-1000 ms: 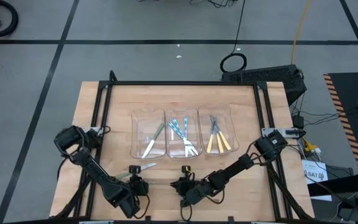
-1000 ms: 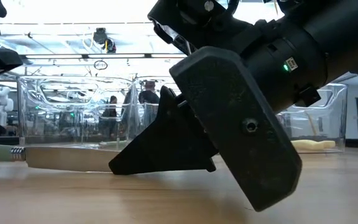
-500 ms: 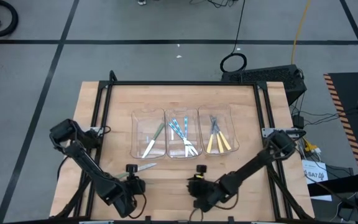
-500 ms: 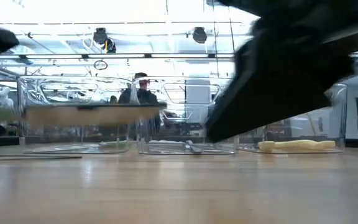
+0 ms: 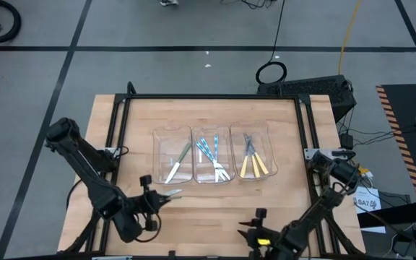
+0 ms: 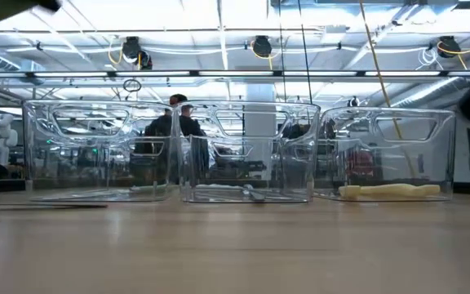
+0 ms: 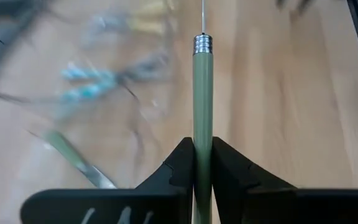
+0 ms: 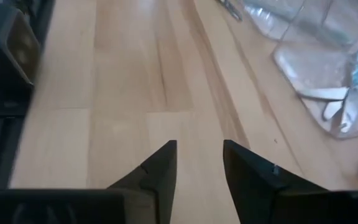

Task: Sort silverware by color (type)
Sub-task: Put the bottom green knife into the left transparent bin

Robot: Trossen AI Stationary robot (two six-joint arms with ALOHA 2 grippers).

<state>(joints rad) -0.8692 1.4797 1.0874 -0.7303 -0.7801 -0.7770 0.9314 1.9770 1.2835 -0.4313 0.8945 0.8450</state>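
Next, my left gripper releases its green-handled piece next to the matching one in the clear bin [image 5: 177,159] [image 7: 79,162].
My left gripper [image 5: 150,204] is near the table's front left, shut on a green-handled piece of silverware [image 7: 202,93] whose silvery end [image 5: 170,193] points toward the table's right side. Three clear bins stand mid-table. The left bin [image 5: 163,143] holds a green-handled piece [image 5: 183,155]. Light-blue-handled pieces [image 5: 208,149] lie in the middle one, and yellow-handled pieces [image 5: 255,166] in the right one. My right gripper [image 5: 255,230] is at the front edge, open, with nothing between its fingers [image 8: 160,168]. My left gripper pinches the green handle [image 7: 202,140] between its two fingers, well back from the metal collar [image 7: 202,43]. The piece runs straight out along the fingers, toward the right side of the table. In the low view no part of it shows on the table.
Bare wood [image 5: 215,206] lies between the bins and the front edge. A black frame [image 5: 211,97] runs round the tabletop. In the low view, people stand in the room behind the bins [image 6: 178,122].
My left gripper has risen with the green-handled piece, lifting it off the table and out of the low view, and has gone a little toward the bins. My right gripper has drawn back from the middle front toward the near right edge.
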